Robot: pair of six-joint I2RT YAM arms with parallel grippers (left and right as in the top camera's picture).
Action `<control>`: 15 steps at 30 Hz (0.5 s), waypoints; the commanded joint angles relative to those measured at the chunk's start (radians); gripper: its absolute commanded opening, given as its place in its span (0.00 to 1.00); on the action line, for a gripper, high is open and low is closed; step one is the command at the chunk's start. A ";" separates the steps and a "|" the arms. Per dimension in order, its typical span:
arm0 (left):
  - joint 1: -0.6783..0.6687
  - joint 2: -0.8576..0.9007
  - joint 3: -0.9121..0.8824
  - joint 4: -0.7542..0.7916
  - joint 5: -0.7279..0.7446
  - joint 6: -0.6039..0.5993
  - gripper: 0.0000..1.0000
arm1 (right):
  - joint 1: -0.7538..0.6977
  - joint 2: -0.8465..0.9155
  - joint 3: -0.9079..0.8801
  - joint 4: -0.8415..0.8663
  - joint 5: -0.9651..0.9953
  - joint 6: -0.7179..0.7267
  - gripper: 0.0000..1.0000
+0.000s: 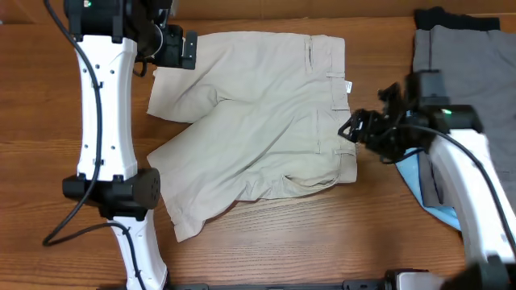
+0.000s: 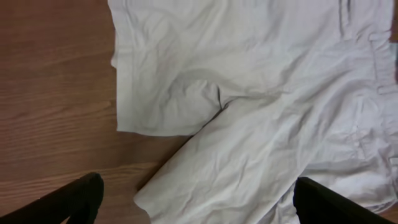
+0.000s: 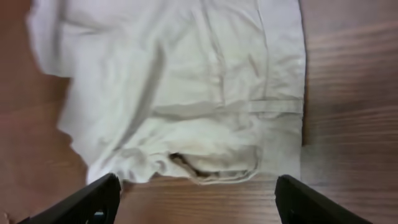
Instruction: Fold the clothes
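Next, my right gripper grips the beige shorts at the waistband's near corner [image 1: 347,175] [image 3: 278,164], just past the belt loop.
A pair of beige shorts [image 1: 258,121] lies spread on the wooden table, waistband to the right, legs to the left. It fills the left wrist view [image 2: 261,106] and the right wrist view [image 3: 186,93]. My left gripper [image 1: 179,48] is open and empty, held above the upper leg's hem. My right gripper [image 1: 352,129] is open and empty beside the waistband; its fingertips [image 3: 196,199] are over bare wood just off the waistband corner.
A grey garment [image 1: 463,56] lies on a black one [image 1: 439,16] at the back right. A light blue cloth [image 1: 419,181] shows under my right arm. Bare wood lies left and in front of the shorts.
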 commanded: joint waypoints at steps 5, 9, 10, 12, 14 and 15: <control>-0.005 -0.249 0.043 -0.006 0.019 -0.019 1.00 | 0.003 -0.265 0.061 -0.133 0.045 0.036 0.83; -0.025 -0.377 -0.045 -0.006 0.022 -0.051 1.00 | 0.003 -0.366 0.060 -0.228 0.085 0.076 0.82; -0.035 -0.407 -0.088 -0.006 0.019 -0.056 1.00 | 0.003 -0.382 0.060 -0.250 0.091 0.078 0.82; -0.058 -0.460 -0.191 -0.005 -0.010 -0.087 1.00 | 0.004 -0.394 0.057 -0.280 0.105 0.096 0.82; -0.078 -0.493 -0.313 -0.006 -0.053 -0.123 1.00 | 0.014 -0.392 0.044 -0.288 0.105 0.100 0.82; -0.085 -0.499 -0.373 -0.005 -0.065 -0.140 1.00 | 0.028 -0.391 0.024 -0.284 0.105 0.113 0.82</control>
